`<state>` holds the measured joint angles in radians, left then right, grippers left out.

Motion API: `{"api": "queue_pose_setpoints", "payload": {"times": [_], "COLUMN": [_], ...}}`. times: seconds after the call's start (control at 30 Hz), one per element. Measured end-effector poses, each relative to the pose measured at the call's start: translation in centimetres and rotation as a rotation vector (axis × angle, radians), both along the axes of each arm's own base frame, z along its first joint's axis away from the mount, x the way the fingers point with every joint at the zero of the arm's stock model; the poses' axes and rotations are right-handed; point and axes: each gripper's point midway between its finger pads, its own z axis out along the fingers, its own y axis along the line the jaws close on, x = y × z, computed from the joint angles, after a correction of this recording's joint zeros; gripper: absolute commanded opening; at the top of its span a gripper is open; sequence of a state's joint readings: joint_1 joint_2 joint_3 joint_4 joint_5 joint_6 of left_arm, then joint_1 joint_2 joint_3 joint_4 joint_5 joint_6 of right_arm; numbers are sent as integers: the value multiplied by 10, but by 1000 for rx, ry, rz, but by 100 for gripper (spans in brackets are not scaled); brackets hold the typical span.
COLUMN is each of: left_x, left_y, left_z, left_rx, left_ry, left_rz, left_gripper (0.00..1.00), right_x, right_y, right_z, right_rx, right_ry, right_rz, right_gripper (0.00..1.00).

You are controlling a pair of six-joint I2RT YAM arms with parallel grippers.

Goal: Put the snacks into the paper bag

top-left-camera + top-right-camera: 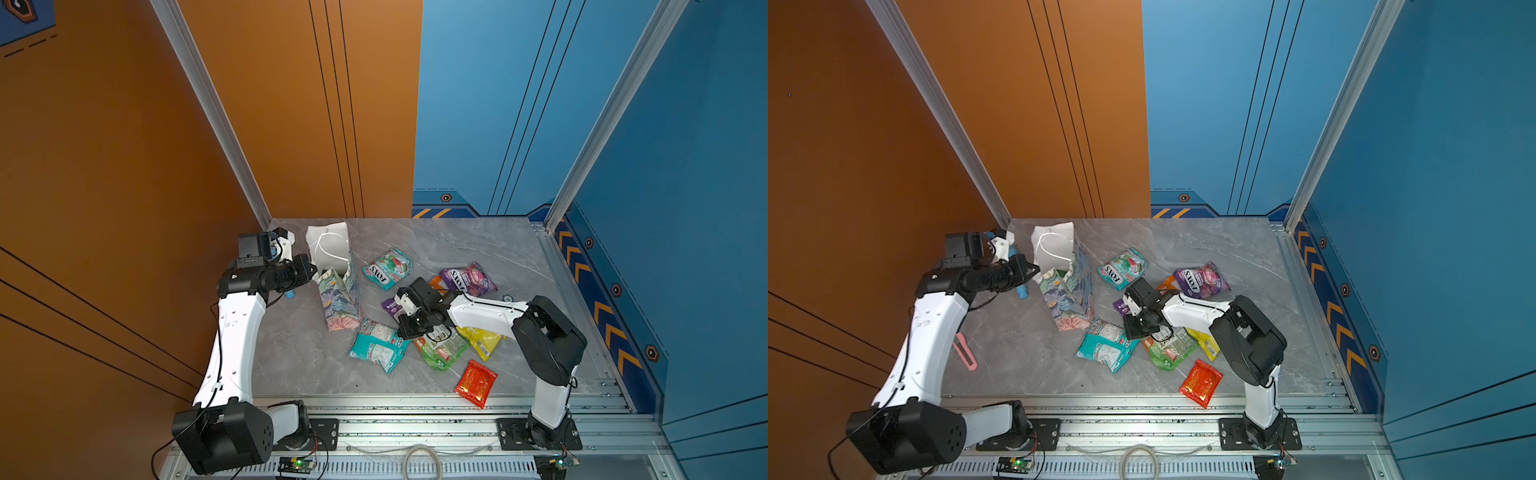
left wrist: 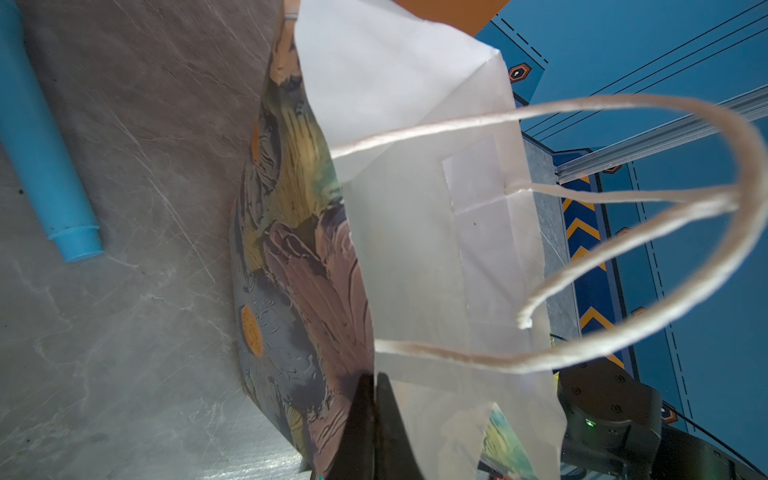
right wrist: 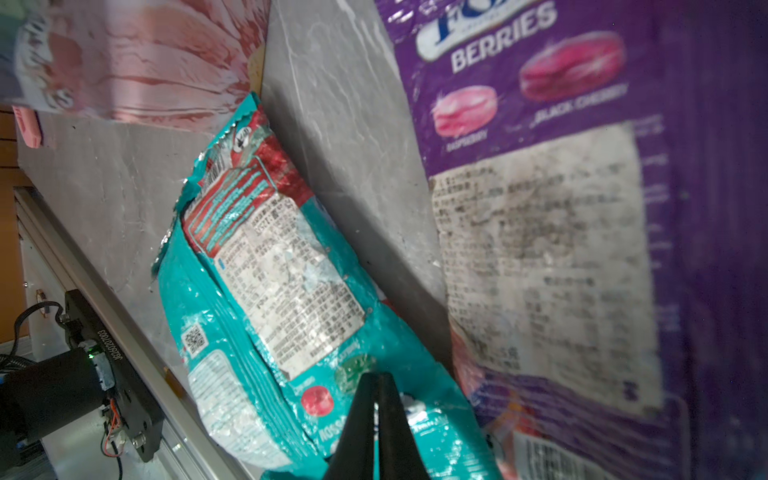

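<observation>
The second teal packet has my right gripper shut on its flat side, so next I open it and take the packet by its long edge (image 3: 377, 302).
The floral paper bag (image 1: 338, 299) (image 2: 299, 249) stands open at the back left. My left gripper (image 1: 313, 272) (image 2: 376, 380) is shut on its rim. The snacks lie on the table right of the bag: a teal packet (image 1: 386, 268), a purple one (image 1: 467, 278), an orange one (image 1: 436, 282), a small purple one (image 1: 390, 307), a green one (image 1: 442, 349), a yellow one (image 1: 482, 340) and a red one (image 1: 476, 382). My right gripper (image 1: 407, 332) (image 3: 377, 376) points down onto a second teal packet (image 1: 378, 345) (image 3: 270, 270), its jaws pinched together on the film.
A light-blue stick (image 2: 41, 145) (image 1: 1021, 291) lies left of the bag, under my left wrist. A pink object (image 1: 965, 351) rests by the left arm. An aluminium rail (image 1: 415, 405) runs along the table's front edge, and walls close in the back and sides.
</observation>
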<state>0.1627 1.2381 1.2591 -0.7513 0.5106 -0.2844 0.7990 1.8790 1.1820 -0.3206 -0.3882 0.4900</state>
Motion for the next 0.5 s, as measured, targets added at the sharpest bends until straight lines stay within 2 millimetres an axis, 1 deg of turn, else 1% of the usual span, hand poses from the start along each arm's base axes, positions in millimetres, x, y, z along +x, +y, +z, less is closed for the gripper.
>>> {"api": "queue_pose_setpoints", "payload": {"times": [0.1, 0.17, 0.3, 0.37, 0.43, 0.5], "left_x": [0, 0, 0, 0, 0, 0], "left_y": [0, 0, 0, 0, 0, 0], "left_z": [0, 0, 0, 0, 0, 0], "left_rx": [0, 0, 0, 0, 0, 0], "left_ry": [0, 0, 0, 0, 0, -1], "left_rz": [0, 0, 0, 0, 0, 0], "left_gripper": [0, 0, 0, 0, 0, 0], "right_x": [2, 4, 11, 17, 20, 19], "right_y": [-1, -2, 1, 9, 14, 19], "right_z": [0, 1, 13, 21, 23, 21], "right_rx": [-14, -27, -39, -26, -21, -25], "right_ry": [-23, -41, -79, -102, -113, -115], "right_rz": [11, 27, 52, 68, 82, 97], "right_gripper": [36, 44, 45, 45, 45, 46]}}
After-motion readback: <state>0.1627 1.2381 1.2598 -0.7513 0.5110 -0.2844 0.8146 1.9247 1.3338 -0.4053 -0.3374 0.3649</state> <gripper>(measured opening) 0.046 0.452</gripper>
